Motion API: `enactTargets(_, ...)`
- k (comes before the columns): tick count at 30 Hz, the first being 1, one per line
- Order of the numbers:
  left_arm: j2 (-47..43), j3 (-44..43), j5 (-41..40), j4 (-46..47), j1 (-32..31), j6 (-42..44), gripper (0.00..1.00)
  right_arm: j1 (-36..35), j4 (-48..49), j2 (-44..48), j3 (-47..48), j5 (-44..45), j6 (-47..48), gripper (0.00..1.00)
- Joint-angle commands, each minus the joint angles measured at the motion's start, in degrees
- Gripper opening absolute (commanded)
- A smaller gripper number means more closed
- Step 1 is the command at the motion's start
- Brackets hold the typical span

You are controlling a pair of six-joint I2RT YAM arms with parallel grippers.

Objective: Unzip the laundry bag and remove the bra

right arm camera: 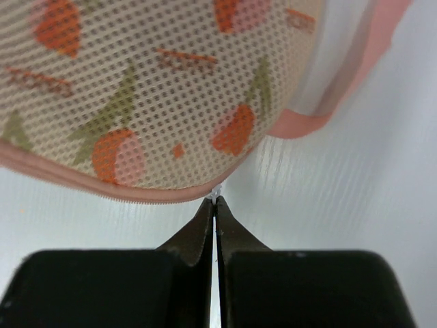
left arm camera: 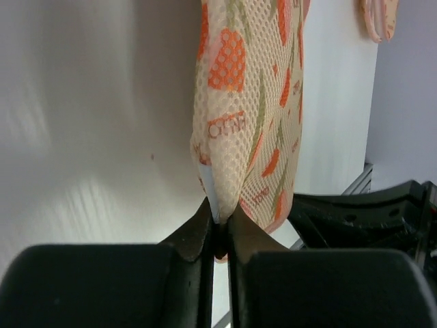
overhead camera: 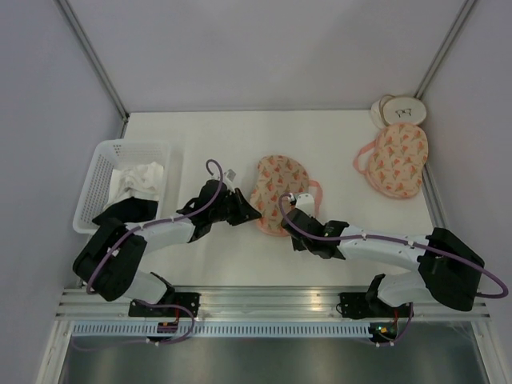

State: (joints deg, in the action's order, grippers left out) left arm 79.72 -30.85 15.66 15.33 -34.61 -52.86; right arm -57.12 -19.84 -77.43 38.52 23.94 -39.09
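Note:
The robot's left gripper is pinching bunched mesh next to the white tag, so it should open and grab the pink zip trim (overhead camera: pixel 254 198) to hold the bag steady for unzipping.
The laundry bag (overhead camera: pixel 282 192), peach mesh with orange print and pink zip trim, lies at the table's middle. My left gripper (overhead camera: pixel 252 210) is at its left edge. In the left wrist view that gripper (left arm camera: pixel 220 219) is shut on the bag's (left arm camera: pixel 252 102) mesh edge beside a small white tag (left arm camera: pixel 208 184). My right gripper (overhead camera: pixel 298 214) is at the bag's near right edge. In the right wrist view it (right arm camera: pixel 216 201) is shut on the small white zip pull (right arm camera: pixel 217 193) under the pink zip trim (right arm camera: pixel 136 193). The bra is hidden.
A rounder pouch of the same print (overhead camera: pixel 398 158) lies at the back right, with round white pads (overhead camera: pixel 398 110) behind it. A white basket (overhead camera: pixel 100 188) holding white and black cloths stands at the left. The right arm (left arm camera: pixel 369 212) shows dark beside the bag.

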Motion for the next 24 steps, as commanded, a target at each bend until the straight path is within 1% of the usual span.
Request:
enactTargets(1,5.1,-6.9,0.2,6.2,1.3,10.8,0.13,0.2,-1.4,3.7,1.0,1.6,1.5,0.00)
enactTargets(2,7.9,-8.3,0.8,6.1,1.4,10.8,0.21,0.2,-0.9,4.1,1.0,0.8,2.0,0.00)
enactTargets(3,8.8,-11.0,0.9,5.7,1.5,10.6,0.43,0.2,-0.4,4.9,1.1,-0.1,2.4,0.00)
enactTargets(4,9.5,-12.0,0.7,5.0,1.4,10.0,0.52,0.2,0.2,5.1,1.2,-0.9,2.8,0.00)
enactTargets(6,9.2,-13.8,-2.8,-0.4,0.9,7.9,0.62,0.2,1.7,5.5,1.3,-2.7,3.8,0.01)
enactTargets(7,8.4,-13.7,-4.9,-2.7,0.6,7.3,0.64,0.2,2.2,5.4,1.5,-4.5,4.2,0.00)
enactTargets(8,7.2,-13.4,-10.1,-5.2,0.2,6.6,0.67,0.2,3.0,5.4,1.5,-6.1,4.6,0.01)
enactTargets(9,4.2,-12.5,-12.0,-10.4,-0.1,4.7,0.73,0.2,4.9,5.2,1.6,-7.4,5.2,0.01)
enactTargets(10,2.7,-11.5,-13.4,-11.9,-0.2,3.7,0.74,0.2,6.3,5.0,1.6,-12.1,6.2,0.00)
enactTargets(11,0.7,-10.3,-14.2,-12.9,-0.2,2.4,0.75,0.2,8.2,4.8,1.3,-15.0,7.0,0.00)
enactTargets(12,-2.6,-7.2,-14.0,-13.0,-0.4,-0.3,0.76,0.2,12.1,4.6,0.7,-17.8,7.6,0.00)
enactTargets(13,-4.4,-5.7,-13.8,-12.9,-0.6,-1.5,0.77,0.2,13.9,4.3,0.6,-23.7,9.0,0.00)
enactTargets(15,-7.7,-1.9,-11.4,-11.0,-1.6,-4.7,0.78,0.2,17.6,3.3,0.7,-28.2,9.8,0.00)
enactTargets(17,-9.1,0.5,-7.4,-10.2,-2.0,-8.2,0.79,0.2,18.5,2.5,1.1,-29.2,10.3,0.00)
enactTargets(20,-10.1,3.6,-4.4,-6.2,-4.1,-11.8,0.78,0.2,19.4,1.1,2.0,-30.0,11.1,0.00)
enactTargets(22,-8.9,4.7,-3.8,-2.8,-5.6,-14.5,0.78,0.2,21.1,0.5,2.2,-31.5,11.1,0.00)
enactTargets(24,-7.3,5.1,-1.3,-0.5,-6.1,-16.7,0.77,0.2,22.6,0.0,1.7,-31.1,10.8,0.01)
